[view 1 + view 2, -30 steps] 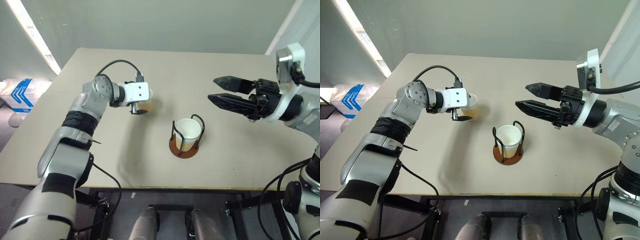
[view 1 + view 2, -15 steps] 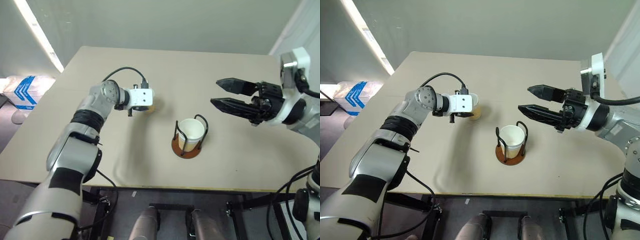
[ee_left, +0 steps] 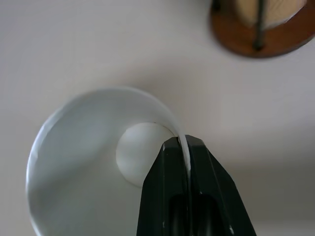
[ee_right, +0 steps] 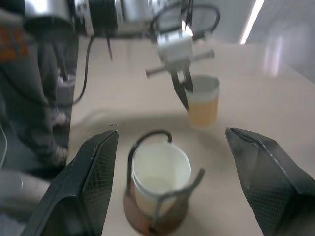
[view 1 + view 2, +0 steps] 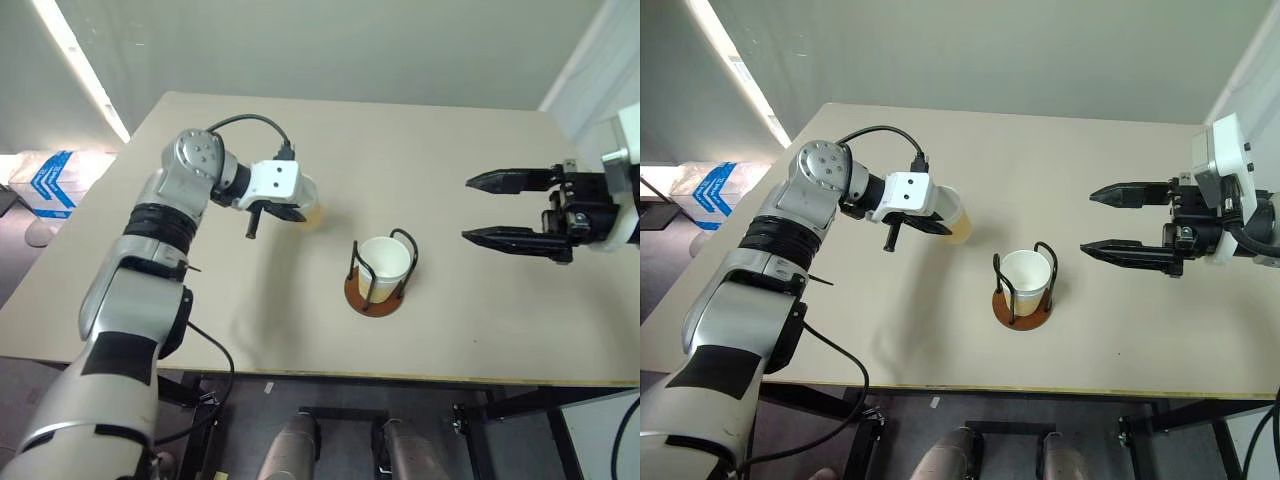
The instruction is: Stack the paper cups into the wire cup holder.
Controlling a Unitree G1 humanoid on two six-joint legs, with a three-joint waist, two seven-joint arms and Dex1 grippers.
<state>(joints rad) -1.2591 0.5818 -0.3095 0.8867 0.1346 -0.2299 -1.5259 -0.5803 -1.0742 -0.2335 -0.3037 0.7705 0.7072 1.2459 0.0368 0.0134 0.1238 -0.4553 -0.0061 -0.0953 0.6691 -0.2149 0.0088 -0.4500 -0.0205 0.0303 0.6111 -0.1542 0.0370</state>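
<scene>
The robot's left gripper will release its paper cup inside the other paper cup (image 5: 385, 260) that stands in the wire cup holder.
A paper cup (image 5: 956, 214), white inside with a tan wall, hangs slightly tilted to the left of the wire cup holder (image 5: 1021, 309). My left gripper (image 3: 187, 147) is shut on this cup's rim, one finger inside and one outside. The holder, a reddish-brown disc with black wire loops, stands mid-table with another paper cup (image 5: 383, 262) upright inside it. To the holder's right, above the table, my right gripper (image 5: 468, 209) stands open with nothing between its fingers. The right wrist view looks across the holder (image 4: 160, 182) to the held cup (image 4: 203, 101).
The beige table (image 5: 420, 130) has bare room all round the holder; its front edge runs near the bottom of the eye views. A blue and white bag (image 5: 45, 185) lies on the floor beyond the table's left edge.
My left gripper has shut on the cup's rim and drawn it a little up and toward the holder, tilting it. My right gripper has swung away to the right, still open.
</scene>
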